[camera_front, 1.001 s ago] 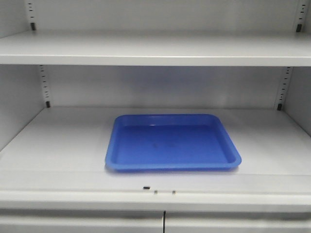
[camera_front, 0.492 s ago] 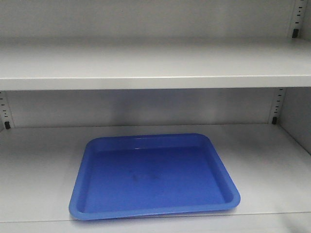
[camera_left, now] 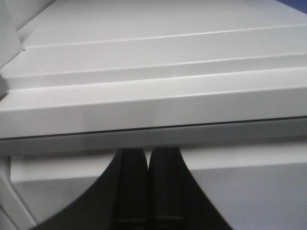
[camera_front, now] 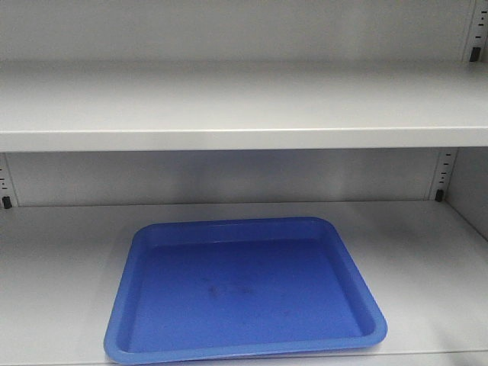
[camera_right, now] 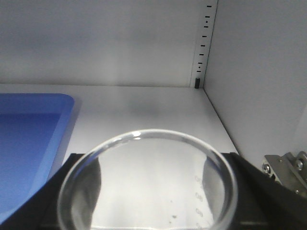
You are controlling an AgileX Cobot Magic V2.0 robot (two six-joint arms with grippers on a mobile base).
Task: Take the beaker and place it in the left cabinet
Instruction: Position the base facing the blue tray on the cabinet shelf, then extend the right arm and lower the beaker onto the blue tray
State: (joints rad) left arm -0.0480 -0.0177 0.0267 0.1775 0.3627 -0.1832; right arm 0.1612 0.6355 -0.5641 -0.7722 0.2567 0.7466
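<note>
The beaker will be set free by my right gripper, which will release it in the middle of the blue tray [camera_front: 248, 282] on the lower shelf.
The beaker [camera_right: 148, 191], clear glass with faint graduation marks on its right wall, fills the lower right wrist view. My right gripper [camera_right: 151, 160] is shut on it, with a black finger [camera_right: 242, 177] on each side. It hangs over the pale grey shelf [camera_right: 144, 108] of the left cabinet [camera_front: 229, 107], just right of a blue tray [camera_right: 29, 134]. My left gripper [camera_left: 148, 155] is shut with nothing in it, its fingers pressed together below the shelf's front lip [camera_left: 153, 108]. Neither gripper nor the beaker shows in the front view.
The blue tray [camera_front: 244, 290] lies on the lower shelf, near the centre. The cabinet's right wall [camera_right: 259, 72] and a slotted rail [camera_right: 204, 43] stand close on the right. An upper shelf [camera_front: 244, 137] spans overhead.
The front view has closed in on the cabinet: the tray looks larger and sits lower in frame, and the shelf's front edge has dropped out of sight.
</note>
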